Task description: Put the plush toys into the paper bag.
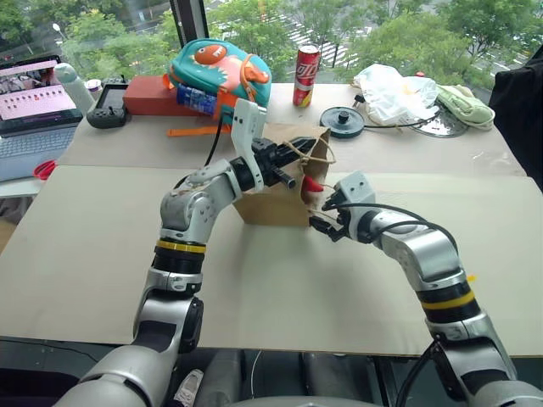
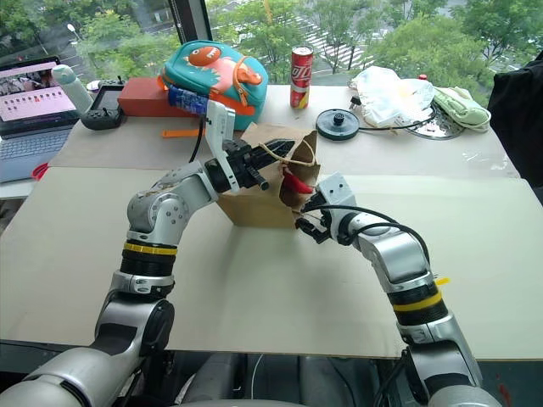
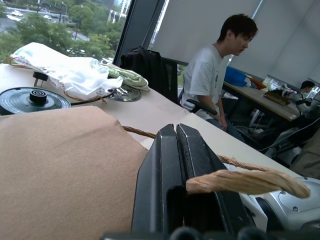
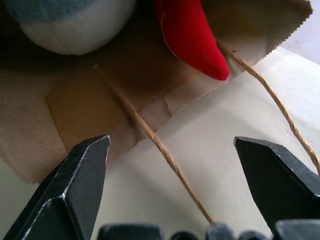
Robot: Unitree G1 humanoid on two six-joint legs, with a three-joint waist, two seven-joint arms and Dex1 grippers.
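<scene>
The brown paper bag will stand on the bare table [image 1: 296, 248] between my arms, slightly closer to me, where my left gripper will let go of it.
The brown paper bag [image 1: 267, 202] lies on its side on the table, its mouth turned toward my right arm. My left gripper [image 3: 176, 128] is above the bag's mouth, shut on one of its tan cord handles [image 3: 245, 181] and holding that edge up. A red plush toy [image 4: 192, 35] pokes out of the mouth, and a grey-blue and white plush toy [image 4: 75, 22] sits deeper inside. My right gripper [image 4: 171, 141] is open just in front of the mouth, low over the table. The other cord handle [image 4: 150, 135] lies between its fingers, and they hold nothing.
A teal-and-orange fish backpack [image 1: 222, 72], a red box [image 1: 153, 95], a red can [image 1: 306, 75], a black round disc [image 1: 343, 120] and a white plastic bag [image 1: 394, 91] line the table's far side. A laptop [image 1: 34, 102] stands far left. A person [image 3: 215, 75] sits beyond the table.
</scene>
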